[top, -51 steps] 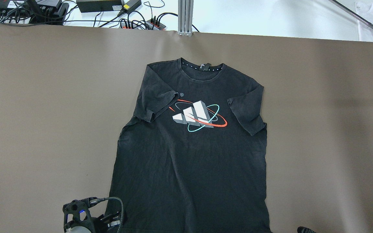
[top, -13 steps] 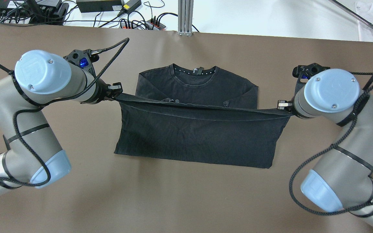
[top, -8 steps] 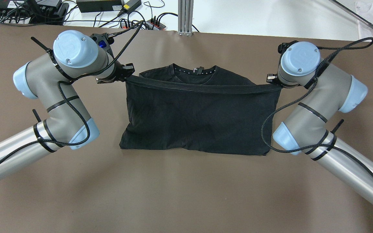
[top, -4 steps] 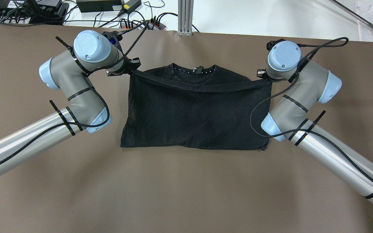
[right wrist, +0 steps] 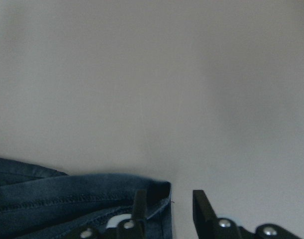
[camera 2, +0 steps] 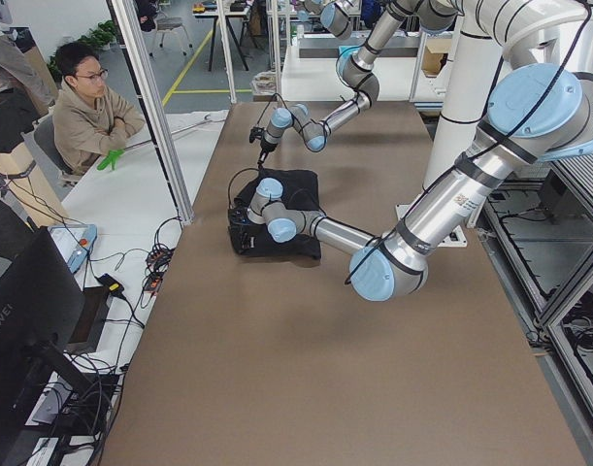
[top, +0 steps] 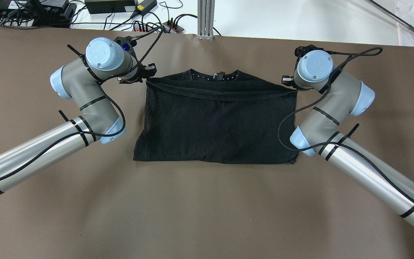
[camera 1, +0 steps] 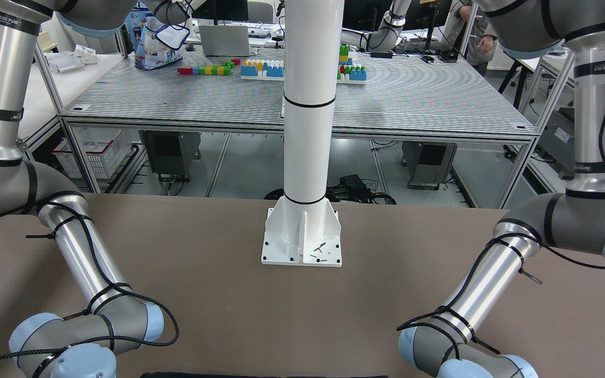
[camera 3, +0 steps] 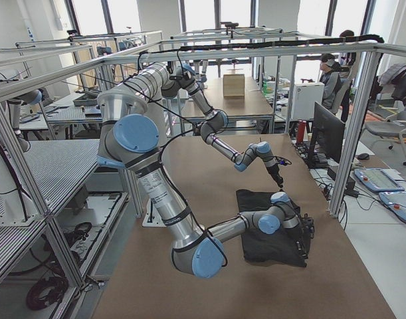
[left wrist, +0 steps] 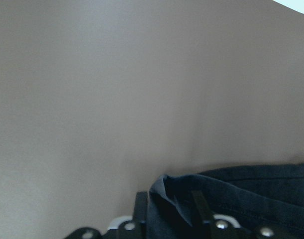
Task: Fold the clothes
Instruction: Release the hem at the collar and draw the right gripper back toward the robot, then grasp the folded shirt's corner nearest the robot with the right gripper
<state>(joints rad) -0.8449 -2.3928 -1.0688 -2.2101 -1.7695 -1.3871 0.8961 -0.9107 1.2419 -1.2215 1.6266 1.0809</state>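
Next, I move my right gripper toward the white pillar and close it on the pillar-side corner (camera 1: 144, 375) of the black T-shirt, on this gripper's own side.
The clothes (top: 214, 122) are one black T-shirt lying folded in half on the brown table, its hem brought up to the collar (top: 214, 75). My left gripper (top: 146, 76) is at the hem's left corner and my right gripper (top: 289, 82) at its right corner. In the left wrist view the left gripper (left wrist: 169, 199) has its jaws apart, with the fabric corner (left wrist: 241, 199) lying between them. The right gripper (right wrist: 166, 199) is open too. There the fabric (right wrist: 67, 204) rests against one finger and bare table shows beside it.
A white pillar (camera 1: 308, 131) stands bolted to the table on the robot's side. Cables and power bricks (top: 120, 7) and an aluminium post (top: 205, 18) line the far edge. A person (camera 2: 87, 107) sits beyond that edge.
The shirt lay flat at first. Both grippers then carried its hem away from the robot to the collar. Over the last half second they sank slightly and the hem sagged.
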